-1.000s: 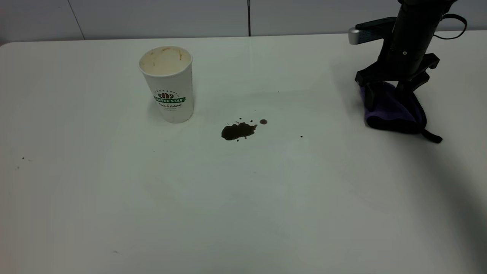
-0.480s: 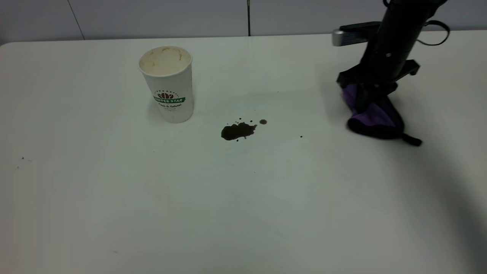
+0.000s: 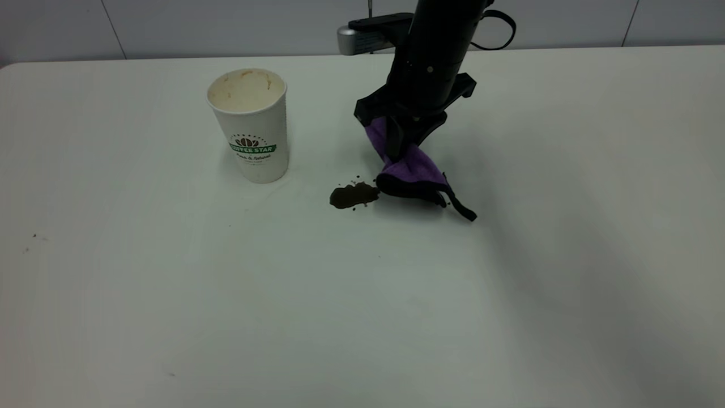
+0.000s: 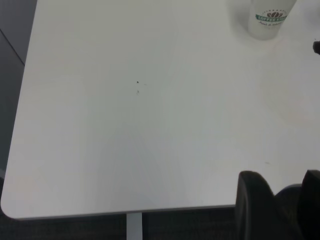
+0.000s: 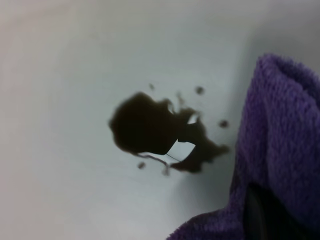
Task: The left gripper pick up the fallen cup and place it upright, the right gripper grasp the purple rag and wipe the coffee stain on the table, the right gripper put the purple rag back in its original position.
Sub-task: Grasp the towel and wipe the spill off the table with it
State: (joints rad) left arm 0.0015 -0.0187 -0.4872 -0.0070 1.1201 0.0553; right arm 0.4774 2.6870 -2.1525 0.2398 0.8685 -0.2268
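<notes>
Next, my right gripper needs to wipe up the coffee stain with the purple rag; it's too early to let go of the rag on the bare table point(image 3: 547, 157).
The white cup point(image 3: 252, 130) stands upright on the table point(image 3: 362, 317), left of the coffee stain point(image 3: 352, 195). My right gripper point(image 3: 403, 139) is shut on the purple rag point(image 3: 410, 170), which hangs down to the table. The rag's lower black edge touches the stain's right side, and its loop tail trails to the right. In the right wrist view the stain point(image 5: 155, 127) lies beside the rag point(image 5: 285, 130), with one dark finger point(image 5: 255, 215) buried in the cloth. My left gripper point(image 4: 285, 200) hovers open and holding nothing near the table's front edge, far from the cup point(image 4: 267, 20).
Tiny dark specks point(image 3: 34, 236) lie on the left part of the table, and they show again as specks point(image 4: 138, 82) in the left wrist view. The table's front edge is close to the left gripper, and the rounded corner point(image 4: 10, 207) is well off to the left. A grey wall point(image 3: 226, 25) runs behind the table.
My right gripper has carried the purple rag leftward from the table's right side to the stain's right edge. The cup and the stain have not moved.
</notes>
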